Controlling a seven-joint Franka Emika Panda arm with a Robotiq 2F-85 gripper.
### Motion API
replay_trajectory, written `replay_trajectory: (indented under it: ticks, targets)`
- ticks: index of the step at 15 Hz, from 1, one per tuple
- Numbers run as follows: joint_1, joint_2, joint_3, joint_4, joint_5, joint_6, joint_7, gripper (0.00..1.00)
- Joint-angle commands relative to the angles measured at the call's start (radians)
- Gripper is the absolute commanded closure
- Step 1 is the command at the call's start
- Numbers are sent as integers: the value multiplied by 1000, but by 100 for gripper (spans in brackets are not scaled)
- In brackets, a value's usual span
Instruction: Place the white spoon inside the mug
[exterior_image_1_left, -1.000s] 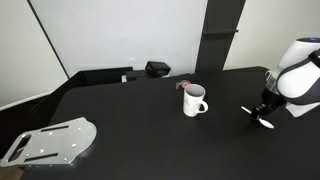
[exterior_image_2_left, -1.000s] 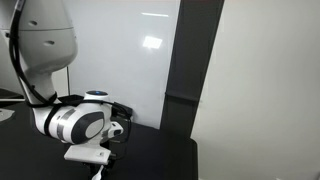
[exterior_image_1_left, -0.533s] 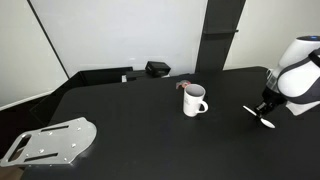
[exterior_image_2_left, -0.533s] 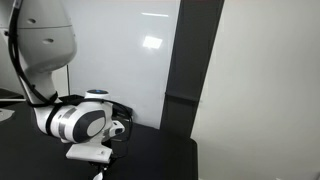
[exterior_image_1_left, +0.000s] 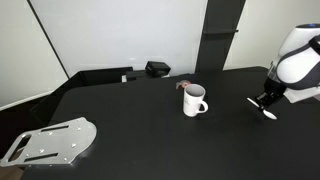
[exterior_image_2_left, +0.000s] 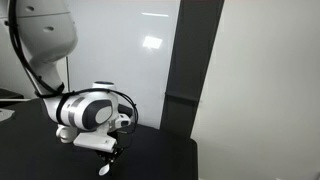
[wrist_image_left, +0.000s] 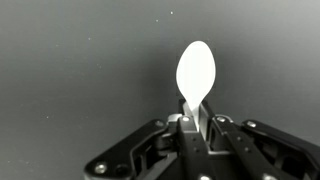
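Observation:
The robot's gripper needs to let go of the white spoon inside the open top of the white mug (exterior_image_1_left: 195, 92), next to the reddish-brown bit.
My gripper (exterior_image_1_left: 265, 98) is shut on the white spoon (exterior_image_1_left: 268, 113) and holds it above the black table at the right. In the wrist view the spoon's bowl (wrist_image_left: 195, 72) sticks out from between the closed fingers (wrist_image_left: 193, 122). The spoon also hangs below the gripper in an exterior view (exterior_image_2_left: 104, 166). The white mug (exterior_image_1_left: 194, 100) stands upright mid-table, well to the left of the gripper, with a small reddish-brown object on the table just behind it and its handle toward the gripper side.
A grey metal plate (exterior_image_1_left: 48, 141) lies at the front left corner of the black table (exterior_image_1_left: 140, 130). A small black box (exterior_image_1_left: 157, 69) and a black bar (exterior_image_1_left: 100, 76) sit along the back edge. A dark pillar (exterior_image_1_left: 220, 35) stands behind.
The gripper has risen with the spoon, lifting it off the table surface; the arm has tilted upward a little. The mug has not moved.

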Motion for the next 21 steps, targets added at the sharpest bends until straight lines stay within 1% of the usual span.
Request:
replay_trajectory:
  ticks: [1,4,8,11,14,17,21]
  targets:
    - [15,-68,-17,56,34,-142,149,97]
    - [23,-102,-23,127,57,-309,263,97]
    - [12,-133,-3,223,109,-542,395,97]
    - [-3,-125,17,322,167,-762,451,97]
    - [-15,-113,42,407,262,-947,497,97]
    - [-23,-106,68,456,392,-1067,545,97]
    - [-26,-64,86,519,565,-1135,642,97]
